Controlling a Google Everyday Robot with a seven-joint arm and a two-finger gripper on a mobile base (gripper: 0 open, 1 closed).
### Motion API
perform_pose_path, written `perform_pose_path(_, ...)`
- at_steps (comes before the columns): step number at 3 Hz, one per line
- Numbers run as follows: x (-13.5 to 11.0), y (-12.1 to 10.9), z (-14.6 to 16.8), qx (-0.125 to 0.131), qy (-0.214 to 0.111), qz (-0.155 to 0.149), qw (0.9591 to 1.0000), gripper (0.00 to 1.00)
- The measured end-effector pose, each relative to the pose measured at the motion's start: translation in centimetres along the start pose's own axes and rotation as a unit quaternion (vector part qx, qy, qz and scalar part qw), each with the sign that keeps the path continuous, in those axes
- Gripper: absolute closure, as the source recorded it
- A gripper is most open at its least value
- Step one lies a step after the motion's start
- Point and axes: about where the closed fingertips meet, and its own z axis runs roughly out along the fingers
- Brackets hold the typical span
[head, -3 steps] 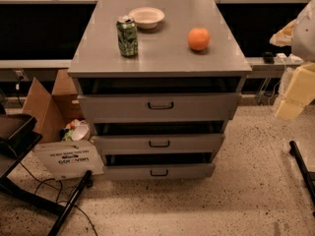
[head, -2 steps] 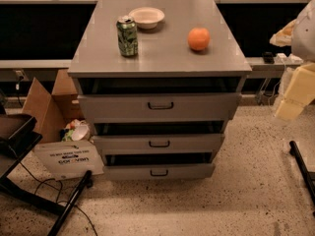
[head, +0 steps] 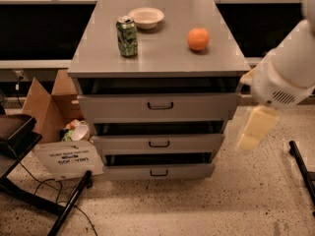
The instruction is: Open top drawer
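I will next close my gripper on the upper edge of the top drawer (head: 208,94), away from the drawer's handle, on the side below the orange.
The top drawer (head: 197,107) is the tallest grey front of the cabinet, just under the grey top, with a small dark bail handle (head: 160,105) at its centre. A dark gap shows above its front. My gripper (head: 253,129) is the pale yellowish end of the white arm (head: 285,77). It hangs to the right of the cabinet, beside the drawer's right edge and a little below it, clear of the handle and holding nothing.
Two shorter drawers, middle (head: 187,144) and bottom (head: 187,171), sit below. On the cabinet top stand a green can (head: 127,36), a white bowl (head: 146,17) and an orange (head: 198,39). A cardboard box (head: 42,107), a white sign (head: 66,159) and a black stand (head: 19,132) are at the left; a black bar (head: 302,168) lies on the floor at the right.
The arm and gripper have moved left and down, closer to the cabinet's right side. The drawers and the items on top have not moved.
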Motion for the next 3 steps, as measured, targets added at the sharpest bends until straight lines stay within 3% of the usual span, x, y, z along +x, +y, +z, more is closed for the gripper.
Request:
perform_pose_path(1,0.1,-0.3,7.1,-0.019,-0.014,0.001,0.9997,0.00)
perform_pose_path(3,-0.9,-4.1,17.4,-0.031,0.003,-0.057,0.9979,0.00)
